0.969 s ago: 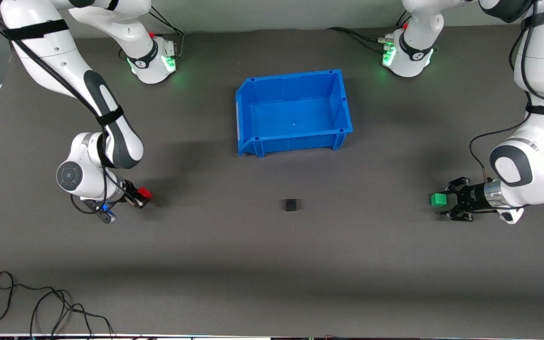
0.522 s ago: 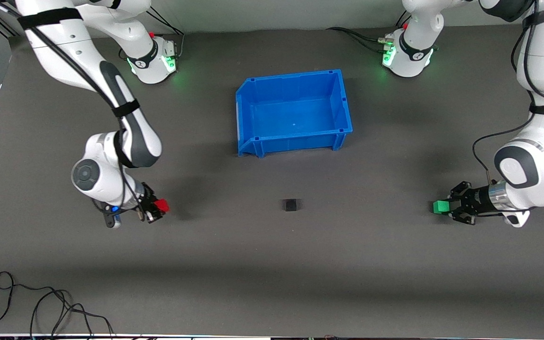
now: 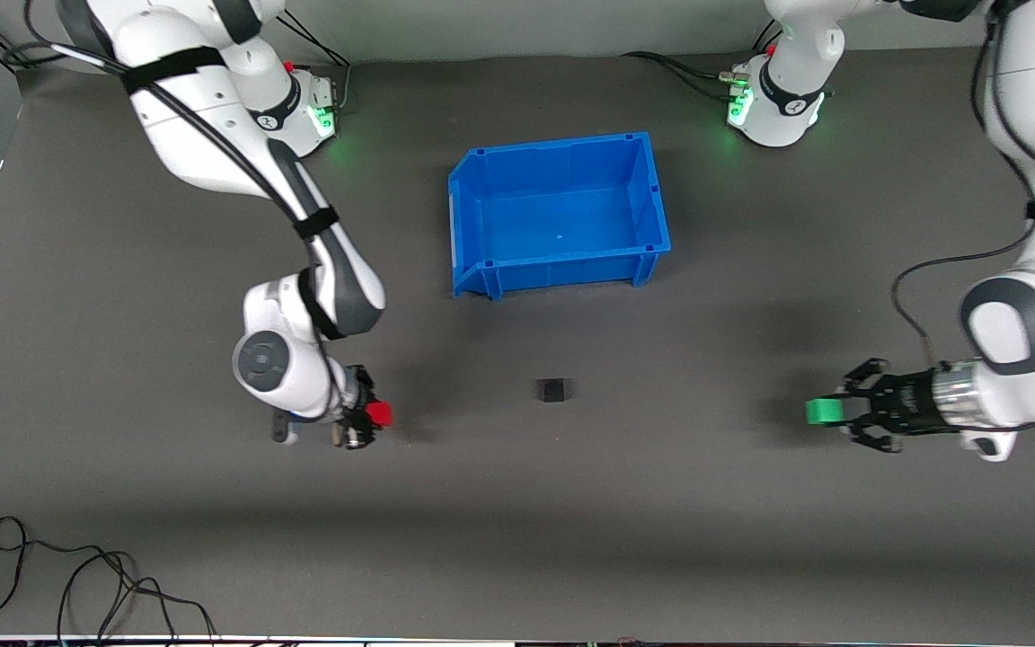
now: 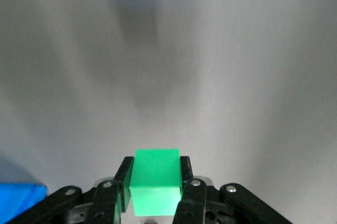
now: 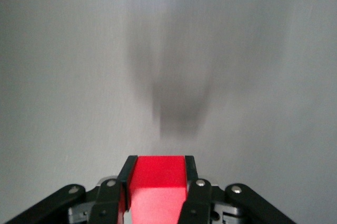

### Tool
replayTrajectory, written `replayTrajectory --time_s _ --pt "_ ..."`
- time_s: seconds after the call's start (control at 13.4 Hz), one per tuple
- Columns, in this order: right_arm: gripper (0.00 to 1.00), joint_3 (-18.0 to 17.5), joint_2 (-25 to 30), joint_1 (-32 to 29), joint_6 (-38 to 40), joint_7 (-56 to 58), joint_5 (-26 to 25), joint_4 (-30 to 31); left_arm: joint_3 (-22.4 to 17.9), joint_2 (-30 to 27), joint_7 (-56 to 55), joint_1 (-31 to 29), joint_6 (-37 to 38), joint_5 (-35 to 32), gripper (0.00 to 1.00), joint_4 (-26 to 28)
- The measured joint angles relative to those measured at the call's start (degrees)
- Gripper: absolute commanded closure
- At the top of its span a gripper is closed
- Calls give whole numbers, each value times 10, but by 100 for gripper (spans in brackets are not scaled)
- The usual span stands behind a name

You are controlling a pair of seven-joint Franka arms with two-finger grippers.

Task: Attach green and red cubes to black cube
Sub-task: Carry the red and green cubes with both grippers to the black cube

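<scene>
Next, I release the green cube, now held above the table, with my left gripper against the black cube (image 3: pixel 567 404), toward the left arm and front camera.
The black cube (image 3: pixel 553 390) sits alone on the grey table, nearer to the front camera than the blue bin. My right gripper (image 3: pixel 376 415) is shut on the red cube (image 3: pixel 379 413) and holds it above the table, toward the right arm's end from the black cube. The red cube (image 5: pixel 156 184) sits between the fingers in the right wrist view. My left gripper (image 3: pixel 827 412) is shut on the green cube (image 3: pixel 822 412) above the table, toward the left arm's end. The green cube (image 4: pixel 156 182) fills the jaws in the left wrist view. The black cube shows in neither wrist view.
An open blue bin (image 3: pixel 652 193) stands mid-table, farther from the front camera than the black cube. A corner of it shows in the left wrist view (image 4: pixel 21 200). A loose black cable (image 3: pixel 77 584) lies at the table's front edge, toward the right arm's end.
My right gripper has carried the red cube toward the black cube. My left gripper has shifted the green cube slightly toward the black cube. The black cube has not moved.
</scene>
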State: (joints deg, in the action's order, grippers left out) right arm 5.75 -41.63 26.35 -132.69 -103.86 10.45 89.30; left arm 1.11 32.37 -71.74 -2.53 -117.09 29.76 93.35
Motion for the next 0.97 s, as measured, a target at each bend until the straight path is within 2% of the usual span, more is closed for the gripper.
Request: replayTrajectory --time_s 0.3,0.52,0.67,0.97 --pt "100 -2 -43 50 2 -101 0 -61 2 6 -102 103 -70 3 100 0" --pt "100 -1 -67 92 2 -160 0 -85 3 23 -135 173 -130 34 100 2" --pt "100 -2 -81 113 2 -177 0 -105 3 44 -145 217 -180 62 100 6" --pt "100 -1 -105 140 3 -200 0 -132 2 84 -181 279 -253 70 100 6"
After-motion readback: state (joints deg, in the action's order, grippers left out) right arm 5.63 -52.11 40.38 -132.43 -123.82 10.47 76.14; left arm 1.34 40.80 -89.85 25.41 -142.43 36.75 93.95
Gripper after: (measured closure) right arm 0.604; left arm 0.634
